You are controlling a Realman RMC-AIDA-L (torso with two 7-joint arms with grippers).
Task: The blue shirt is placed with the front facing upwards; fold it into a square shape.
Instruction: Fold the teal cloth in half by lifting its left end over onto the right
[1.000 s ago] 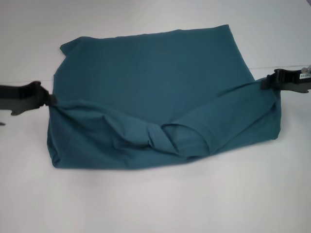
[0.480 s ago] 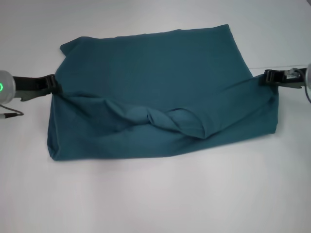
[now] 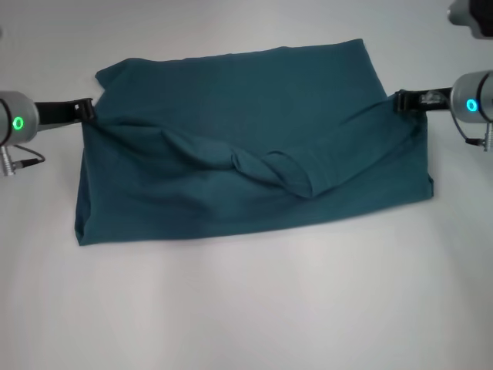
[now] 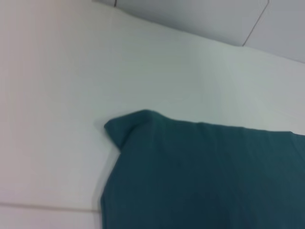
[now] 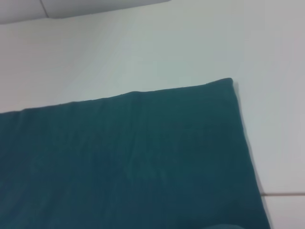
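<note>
Next, I release the blue shirt's lifted edge from my left gripper on the flat layer [image 3: 92,129] [image 4: 115,215] below the small pointed far corner.
The blue shirt [image 3: 239,123] lies partly folded on the white table, plain teal side up, no lettering showing. Its near layer is doubled over, and a twisted bunch of cloth [image 3: 266,166] with the collar curve sits at the middle of the lifted edge. My left gripper [image 3: 88,112] is shut on the shirt's left edge, my right gripper [image 3: 400,102] shut on its right edge, and the fold is stretched between them. The wrist views show only the shirt's flat far part [image 4: 205,171] [image 5: 133,157], not the fingers.
The white table [image 3: 246,308] surrounds the shirt, with bare surface in front and at both sides. A seam line in the table runs near the right arm [image 3: 431,99]. A cable hangs under the left wrist [image 3: 19,162].
Both grippers have carried the held edge away from me, farther over the shirt. The front fold has flattened, the twisted bunch has moved back, and the wrists with green and blue lights have come into view.
</note>
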